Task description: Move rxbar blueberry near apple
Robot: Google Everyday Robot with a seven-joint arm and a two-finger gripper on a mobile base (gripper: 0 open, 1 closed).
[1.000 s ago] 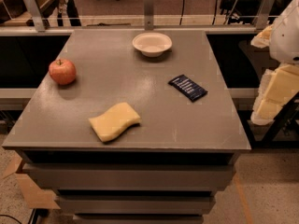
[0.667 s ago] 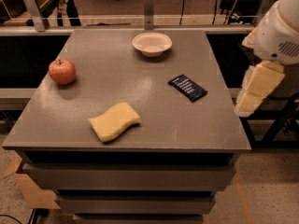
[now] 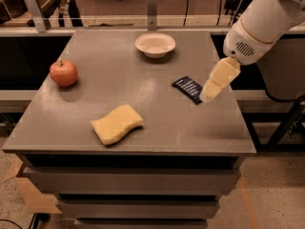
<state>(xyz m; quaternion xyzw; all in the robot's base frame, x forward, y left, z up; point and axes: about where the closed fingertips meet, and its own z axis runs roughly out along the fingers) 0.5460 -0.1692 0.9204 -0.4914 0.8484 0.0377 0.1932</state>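
The gripper closes next on the middle of the rxbar blueberry (image 3: 188, 88), bar ends sticking out beyond the fingers.
The rxbar blueberry (image 3: 188, 88), a flat dark navy bar with pale print, lies on the right half of the grey table (image 3: 128, 66). The red apple (image 3: 63, 73) sits near the table's left edge. My gripper (image 3: 210, 93), with cream-coloured fingers, hangs from the white arm at the right and reaches down just to the right of the bar, its tip next to the bar's right end. It holds nothing that I can see.
A white bowl (image 3: 155, 45) stands at the back centre of the table. A yellow wavy sponge (image 3: 116, 124) lies at the front centre. Metal posts and a rail run behind the table. The table's right edge is just under the arm.
My arm has swung in from the right, off the table's side, to over the table's right part, and the gripper has come down beside the bar. The objects have not moved.
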